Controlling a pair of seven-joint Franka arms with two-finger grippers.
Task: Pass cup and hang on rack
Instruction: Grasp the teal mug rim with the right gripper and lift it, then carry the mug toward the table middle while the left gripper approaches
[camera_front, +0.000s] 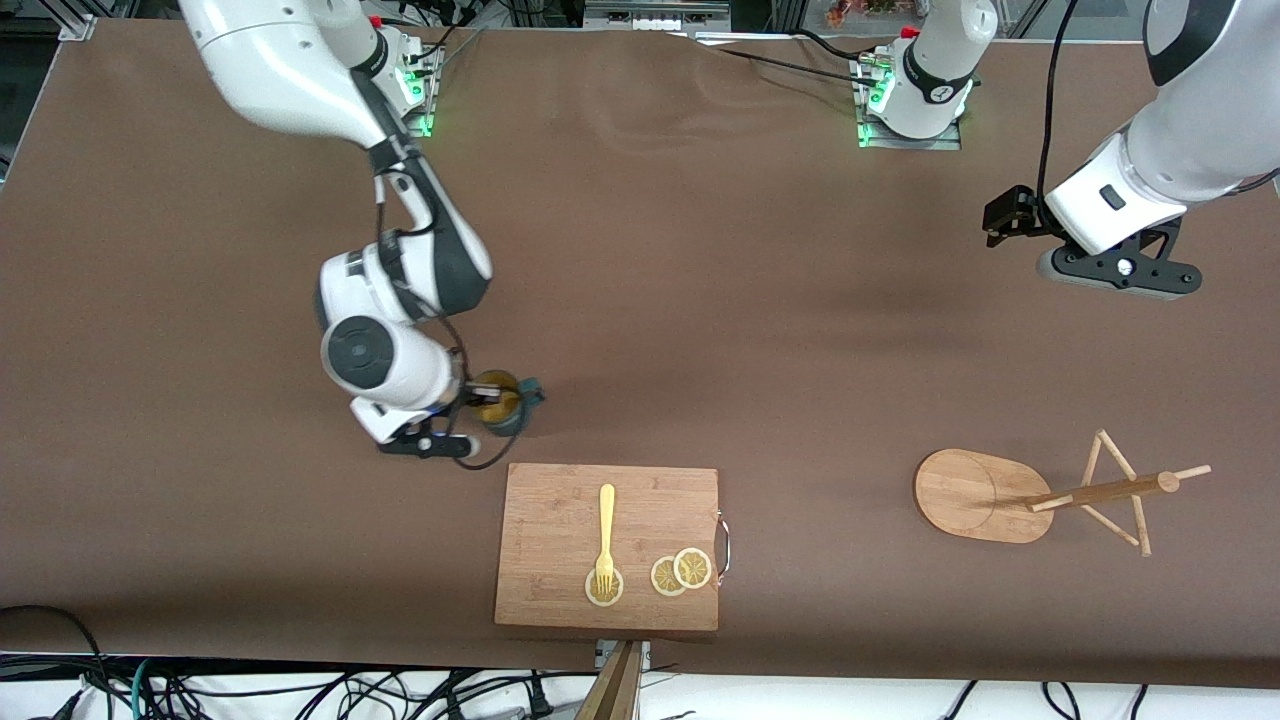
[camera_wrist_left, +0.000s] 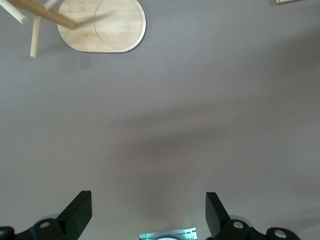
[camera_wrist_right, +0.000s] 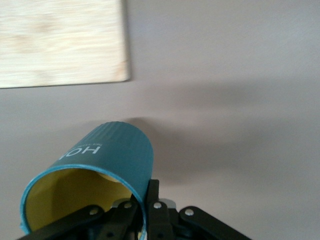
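Note:
My right gripper is going to set the dark teal cup, now tilted low over the table, down on the open table (camera_front: 737, 332) between my two arms, closer to me than the cutting board.
The dark teal cup (camera_front: 497, 400) has a yellowish inside, and its handle points toward the left arm's end of the table. My right gripper (camera_front: 470, 405) is shut on the cup's rim, one finger inside and one outside. In the right wrist view the ribbed cup (camera_wrist_right: 110, 150) is tilted in the right gripper (camera_wrist_right: 145, 195), low over the table. The wooden rack (camera_front: 980, 495) stands toward the left arm's end of the table. My left gripper (camera_front: 1120, 268) hangs open and empty above the table there. The rack's base (camera_wrist_left: 102, 25) also shows past the left gripper (camera_wrist_left: 148, 200).
A rectangular wooden cutting board (camera_front: 600, 545) lies nearer the front camera than the cup. On it are a yellow fork (camera_front: 606, 535) and lemon slices (camera_front: 680, 572). Its corner shows in the right wrist view (camera_wrist_right: 60, 40). Brown table (camera_front: 750, 330) lies between cup and rack.

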